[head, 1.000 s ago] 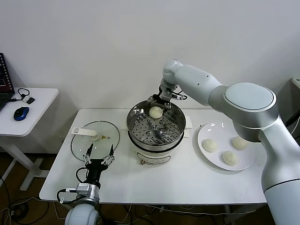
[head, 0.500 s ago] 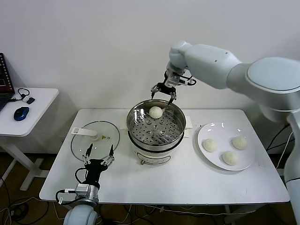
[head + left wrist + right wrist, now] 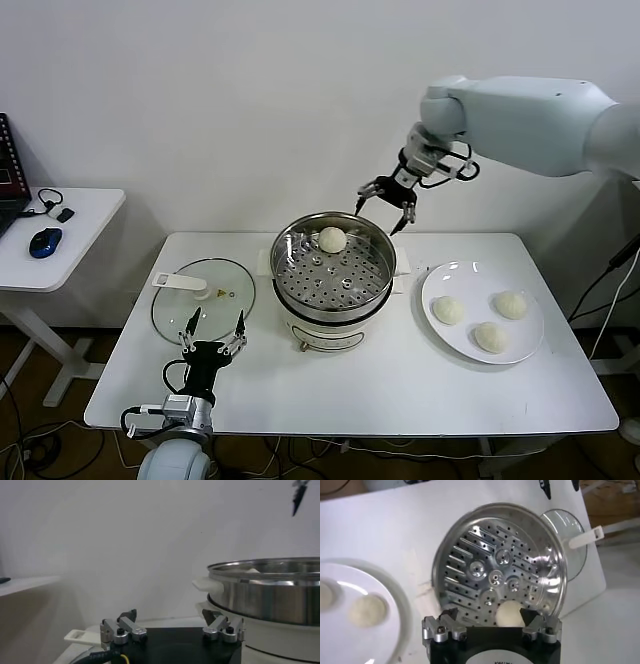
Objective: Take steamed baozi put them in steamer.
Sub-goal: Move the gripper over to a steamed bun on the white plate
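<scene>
My right gripper goes to the white plate next and closes on the sides of the baozi (image 3: 449, 310) (image 3: 367, 611) nearest the steamer.
One steamed baozi (image 3: 332, 239) lies at the back of the perforated tray inside the steamer (image 3: 335, 275), mid-table. Three more baozi (image 3: 448, 310) rest on the white plate (image 3: 530, 350) to its right. My right gripper (image 3: 385, 205) hangs open and empty in the air above the steamer's back right rim. In the right wrist view the tray (image 3: 495, 555) and its baozi (image 3: 509, 615) lie far below the open gripper (image 3: 490, 616). My left gripper (image 3: 212, 328) stands open and empty near the table's front left, beside the steamer (image 3: 270, 590).
A flat glass lid (image 3: 205, 297) with a white handle lies left of the steamer, just behind the left gripper. A small side table with a blue mouse (image 3: 45, 241) stands further left. A wall runs behind the table.
My right gripper has lifted out of the steamer and swung up and to the right, open throughout, leaving the baozi on the tray. The left arm has stayed put.
</scene>
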Controlling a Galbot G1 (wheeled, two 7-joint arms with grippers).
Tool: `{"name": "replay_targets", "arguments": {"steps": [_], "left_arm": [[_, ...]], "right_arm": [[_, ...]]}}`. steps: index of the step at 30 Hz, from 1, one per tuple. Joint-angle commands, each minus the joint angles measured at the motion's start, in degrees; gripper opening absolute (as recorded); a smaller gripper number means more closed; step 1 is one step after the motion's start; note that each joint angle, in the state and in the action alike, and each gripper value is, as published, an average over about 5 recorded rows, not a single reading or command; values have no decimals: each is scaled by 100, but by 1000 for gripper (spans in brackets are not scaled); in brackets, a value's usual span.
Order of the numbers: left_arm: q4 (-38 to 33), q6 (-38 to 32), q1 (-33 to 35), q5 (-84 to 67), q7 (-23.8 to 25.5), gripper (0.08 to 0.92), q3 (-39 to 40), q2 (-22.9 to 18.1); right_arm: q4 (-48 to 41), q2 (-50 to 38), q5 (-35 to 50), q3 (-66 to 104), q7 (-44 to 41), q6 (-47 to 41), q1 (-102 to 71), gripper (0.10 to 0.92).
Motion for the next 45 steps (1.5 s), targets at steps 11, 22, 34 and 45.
{"name": "replay_targets", "arguments": {"steps": [11, 22, 34, 45], "left_arm": [[130, -14, -87, -33, 2, 823, 4, -23], [191, -13, -119, -116, 6, 823, -34, 20], [249, -22, -134, -183, 4, 823, -98, 82], [294, -34, -118, -184, 4, 823, -96, 104]], "right_arm": [[936, -999, 1109, -518, -239, -4678, 33, 823], [576, -1084, 1013, -176, -309, -4804, -722, 823], [402, -1212, 667, 222, -230, -4843, -1494, 823], [-88, -1179, 278, 643, -307, -4708, -2140, 823]]}}
